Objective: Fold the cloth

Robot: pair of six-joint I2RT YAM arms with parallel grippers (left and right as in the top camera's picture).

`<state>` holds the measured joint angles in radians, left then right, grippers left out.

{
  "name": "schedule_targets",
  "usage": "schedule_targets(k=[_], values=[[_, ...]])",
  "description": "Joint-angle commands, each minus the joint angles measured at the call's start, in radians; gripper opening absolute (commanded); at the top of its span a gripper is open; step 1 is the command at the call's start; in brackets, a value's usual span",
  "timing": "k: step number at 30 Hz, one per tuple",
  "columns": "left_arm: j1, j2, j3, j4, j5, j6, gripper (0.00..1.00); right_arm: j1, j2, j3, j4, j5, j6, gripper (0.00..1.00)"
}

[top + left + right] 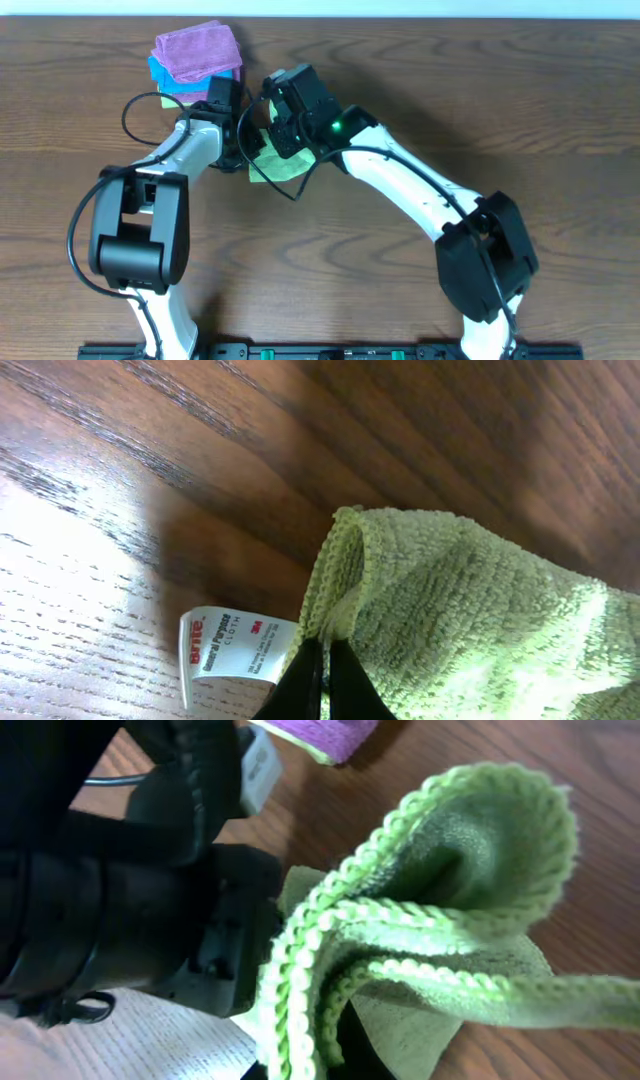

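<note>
The robot's left gripper will lift away empty and leave the light green cloth on the wooden table [268, 155] just in front of the folded stack. The cloth now lies bunched between the arms.
The cloth [275, 167] is light green and lies bunched on the wooden table between the two arms. In the left wrist view my left gripper [325, 647] is shut on the cloth [470, 610] at its hemmed corner, just beside a white label [228, 646]. From overhead the left gripper [243, 150] sits at the cloth's left edge. My right gripper [272, 140] is over the cloth's top. In the right wrist view the cloth [430, 930] rises in doubled, curled edges from my right gripper [335, 1042], which is shut on it, its fingers mostly hidden.
A stack of folded cloths [196, 60], purple on top of blue, sits at the back left, close behind the left gripper. The purple one [320, 735] shows in the right wrist view. The left arm's black wrist [120, 870] is right beside the right gripper.
</note>
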<state>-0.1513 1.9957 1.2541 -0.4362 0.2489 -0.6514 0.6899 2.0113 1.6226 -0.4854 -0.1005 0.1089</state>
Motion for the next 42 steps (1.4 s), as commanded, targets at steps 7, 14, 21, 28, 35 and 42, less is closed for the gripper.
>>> schedule_targets(k=[7,14,21,28,35,42], values=[[0.083,-0.063,0.006,-0.005,0.04,0.057,0.06,0.04,0.047,0.028,0.002,-0.001,-0.033,0.01],[0.131,-0.154,0.006,-0.031,0.04,0.099,0.06,0.061,0.086,0.028,0.003,-0.001,-0.033,0.01],[0.153,-0.227,0.006,-0.032,0.032,0.132,0.06,0.089,0.118,0.028,0.023,0.0,-0.033,0.01],[0.201,-0.273,0.006,-0.048,0.033,0.143,0.07,0.104,0.15,0.028,0.058,0.0,-0.032,0.01],[0.229,-0.308,0.006,-0.088,0.037,0.163,0.07,0.107,0.167,0.028,0.1,0.0,-0.032,0.47],[0.232,-0.334,0.006,-0.091,0.035,0.174,0.07,0.122,0.166,0.057,0.091,0.0,-0.032,0.74]])
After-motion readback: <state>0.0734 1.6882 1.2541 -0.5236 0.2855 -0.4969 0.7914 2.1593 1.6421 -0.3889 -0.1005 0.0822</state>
